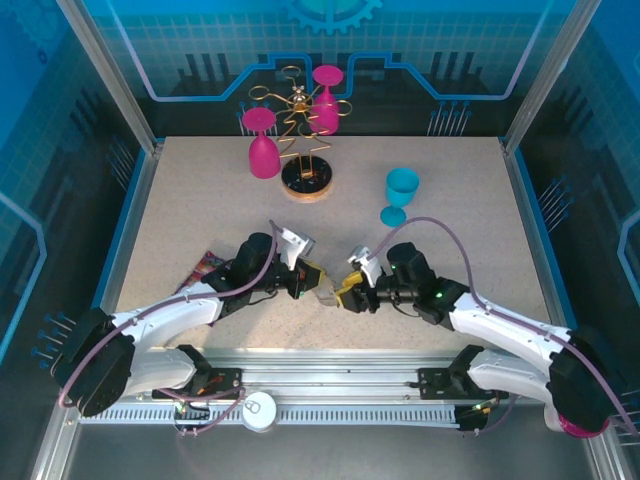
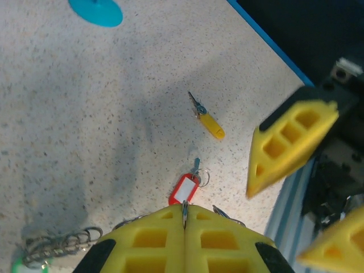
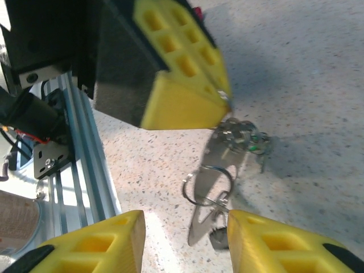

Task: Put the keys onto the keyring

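Note:
My right gripper, crooked at the hanging keyring's lower end, should square up and pinch the ring at my left gripper's tips [image 3: 226, 99].
My left gripper [image 2: 185, 219] is shut on a thin metal ring of the keyring [image 2: 184, 209], well above the table. The red key [image 2: 185, 189] lies loose on the table beyond the pads. On the table beyond it lies the yellow-orange key [image 2: 210, 124], loose. Small linked rings with a green tag [image 2: 57, 244] trail to the lower left. In the right wrist view the keyring's round ring [image 3: 207, 185] and green-tagged cluster [image 3: 245, 138] hang under the left finger [image 3: 182, 74]. My right gripper [image 3: 185, 244] is open, facing the ring with nothing between its pads. Both grippers meet at the table's near middle [image 1: 330, 288].
A blue cup [image 1: 400, 195] stands behind the right arm. Two pink goblets [image 1: 263, 140] and a wire stand [image 1: 305, 178] are at the back. A snack packet [image 1: 205, 265] lies by the left arm. The aluminium rail [image 1: 330, 375] runs along the near edge.

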You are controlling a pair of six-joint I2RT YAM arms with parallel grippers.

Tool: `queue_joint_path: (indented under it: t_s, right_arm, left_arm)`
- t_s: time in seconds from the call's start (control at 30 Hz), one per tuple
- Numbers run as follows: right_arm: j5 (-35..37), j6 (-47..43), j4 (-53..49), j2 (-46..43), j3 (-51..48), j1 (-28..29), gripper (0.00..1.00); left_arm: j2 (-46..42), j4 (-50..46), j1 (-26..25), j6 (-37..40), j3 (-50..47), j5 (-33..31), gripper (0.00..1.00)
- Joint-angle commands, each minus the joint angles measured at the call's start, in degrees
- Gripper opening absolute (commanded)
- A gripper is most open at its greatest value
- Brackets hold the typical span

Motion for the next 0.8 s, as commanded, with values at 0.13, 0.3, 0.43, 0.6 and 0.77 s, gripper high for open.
queue_joint_path:
  t_s: [0.13, 0.3, 0.43, 0.6, 0.77]
  right_arm:
    - [8.9, 0.2, 5.2, 8.3, 5.0, 4.7, 0.45]
    - [13.6, -0.9, 5.2, 12.0, 6.8, 4.8, 0.28]
    - [17.0, -2.0, 5.2, 11.9, 6.7, 3.4, 0.19]
    - [13.2, -4.9, 9.0, 11.7, 6.8, 2.9, 0.26]
    - [14.3, -8.4, 11.9, 7.4, 2.8, 3.0, 0.4]
  left_arm:
    - [0.4, -14.6, 0.4, -16.9, 7.2, -3.4, 0.0]
    - [0.2, -21.3, 0.4, -21.8, 10.4, -3.3, 0.0]
    - [-0.9, -26.9, 0.5, -26.6, 12.7, -3.8, 0.0]
    - [-0.9, -30.4, 0.7, -40.9, 14.4, -2.8, 0.0]
    - [0.3, -34.5, 2.3, -56.6, 16.0, 0.4, 0.0]
